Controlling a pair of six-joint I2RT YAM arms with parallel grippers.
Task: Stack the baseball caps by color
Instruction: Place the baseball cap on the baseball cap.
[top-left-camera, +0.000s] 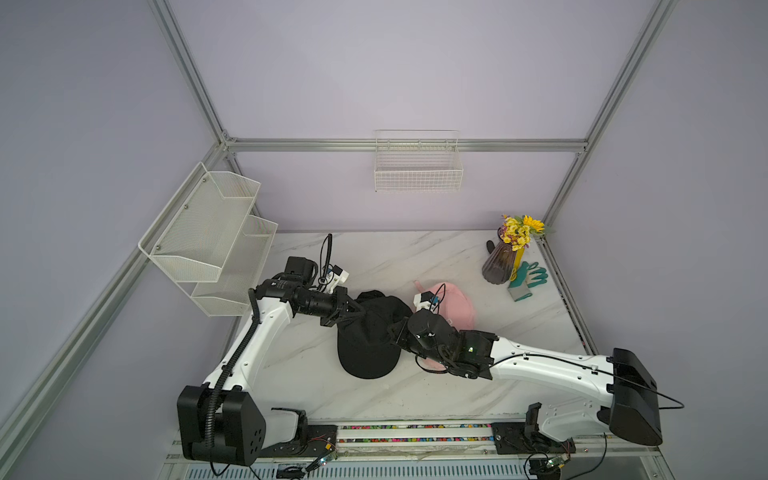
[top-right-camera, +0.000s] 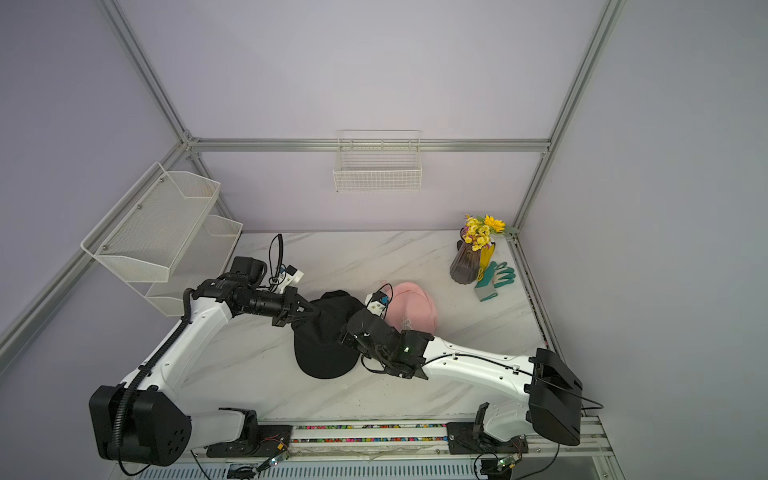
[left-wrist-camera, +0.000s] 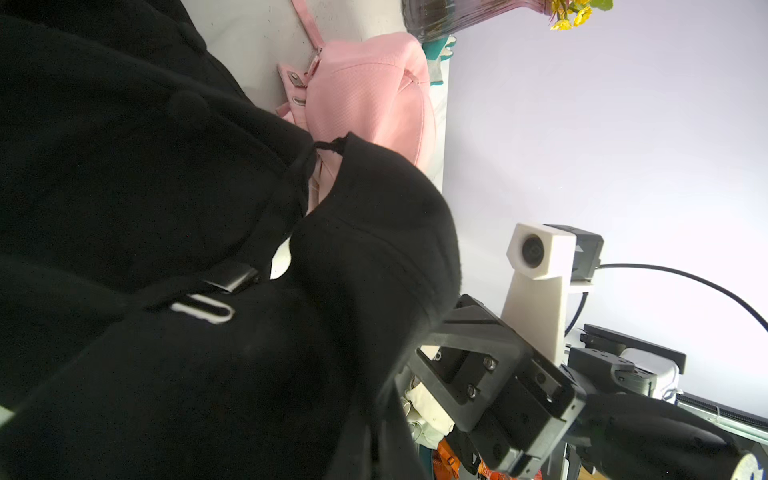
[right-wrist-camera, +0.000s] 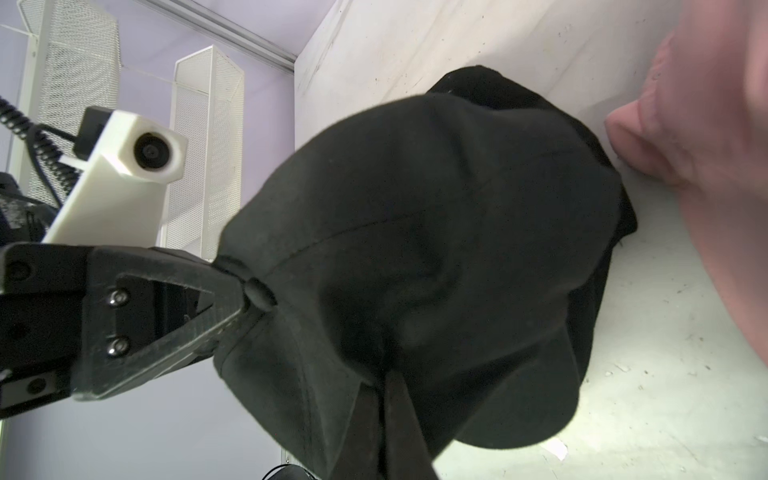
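The upper black cap's top bunches at its top button, so next I open my left gripper and take that cap's side edge (top-left-camera: 340, 334) to straighten it.
A black baseball cap (top-left-camera: 374, 328) hangs between my two grippers at mid-table. My left gripper (top-left-camera: 360, 311) is shut on its crown near the top button, as the right wrist view shows at the pinch (right-wrist-camera: 245, 299). My right gripper (top-left-camera: 394, 330) is shut on the cap's other side, its fingers (right-wrist-camera: 399, 419) pressed together on the fabric. Under the held cap lies another black cap, its brim (right-wrist-camera: 536, 411) flat on the table. A pink cap (top-right-camera: 415, 309) sits just right of the black ones. In the left wrist view black fabric (left-wrist-camera: 166, 249) hides my left fingers.
A ribbed vase with yellow flowers (top-left-camera: 500, 264) and teal gloves (top-left-camera: 528, 280) stand at the back right. A white mesh shelf (top-left-camera: 216, 237) hangs on the left wall and a wire basket (top-left-camera: 417, 166) on the back wall. A pink edge (top-left-camera: 430, 365) shows under my right wrist.
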